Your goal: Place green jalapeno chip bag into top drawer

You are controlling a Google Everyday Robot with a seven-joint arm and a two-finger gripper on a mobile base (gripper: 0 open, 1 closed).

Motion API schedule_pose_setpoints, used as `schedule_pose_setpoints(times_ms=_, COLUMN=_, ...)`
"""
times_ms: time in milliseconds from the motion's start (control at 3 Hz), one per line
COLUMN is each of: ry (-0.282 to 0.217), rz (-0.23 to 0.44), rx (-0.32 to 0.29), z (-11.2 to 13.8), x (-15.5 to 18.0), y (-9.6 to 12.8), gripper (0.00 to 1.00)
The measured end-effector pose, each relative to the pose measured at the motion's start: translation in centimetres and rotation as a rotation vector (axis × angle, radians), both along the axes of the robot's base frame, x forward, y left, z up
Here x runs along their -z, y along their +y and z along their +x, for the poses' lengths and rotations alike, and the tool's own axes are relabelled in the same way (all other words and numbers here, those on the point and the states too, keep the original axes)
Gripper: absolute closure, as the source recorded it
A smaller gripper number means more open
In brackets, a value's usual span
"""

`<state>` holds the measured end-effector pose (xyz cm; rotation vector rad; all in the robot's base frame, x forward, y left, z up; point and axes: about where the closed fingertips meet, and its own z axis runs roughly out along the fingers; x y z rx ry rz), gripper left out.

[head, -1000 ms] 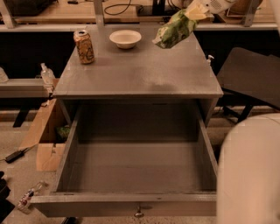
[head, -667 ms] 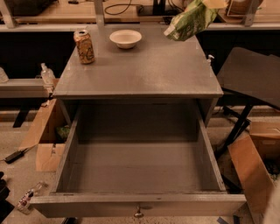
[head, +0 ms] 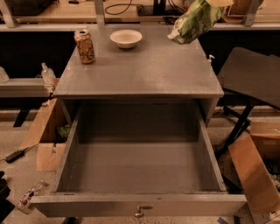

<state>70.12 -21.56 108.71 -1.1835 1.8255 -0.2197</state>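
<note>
My gripper should release the green jalapeno chip bag inside the top drawer (head: 190,138), by the side nearest the black chair. The bag now hangs above the table's far corner.
The green jalapeno chip bag (head: 197,21) is crinkled and glossy and hangs tilted in the air above the far right corner of the grey table (head: 144,70). My gripper (head: 217,2) shows only as a pale tip at the top edge, shut on the bag's upper end. The top drawer (head: 140,204) is pulled fully open below the table top. Its inside is bare, and a small metal knob (head: 139,213) sits at the centre of its front panel. The bag is well behind and above the drawer opening.
A tan drink can (head: 85,46) and a white bowl (head: 126,38) stand at the back of the table. Cardboard boxes stand on the floor at the left (head: 41,131) and at the right (head: 253,170). A black chair (head: 251,74) stands to the right.
The bag has risen and shifted slightly right with the gripper. The pale arm bulk that filled the lower right a second ago is out of view.
</note>
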Motion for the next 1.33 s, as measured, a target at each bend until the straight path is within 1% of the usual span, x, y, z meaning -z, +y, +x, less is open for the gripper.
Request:
schedule_pose_setpoints(times_ms=333, ry=0.004, rz=0.009, rx=0.015, z=-1.0, x=0.7, y=-0.4, gripper=1.00)
schedule_pose_setpoints(times_ms=667, ry=-0.067, rz=0.032, rx=0.078, z=-6.6, x=-1.8, y=-1.9, gripper=1.00)
schedule_pose_setpoints(times_ms=1000, ry=-0.114, rz=0.058, rx=0.138, z=-15.1, x=-4.4, y=-1.8, gripper=1.00)
schedule_pose_setpoints(times_ms=1333, ry=-0.045, rz=0.102, rx=0.187, z=-21.1, x=-0.7, y=-1.8, gripper=1.00)
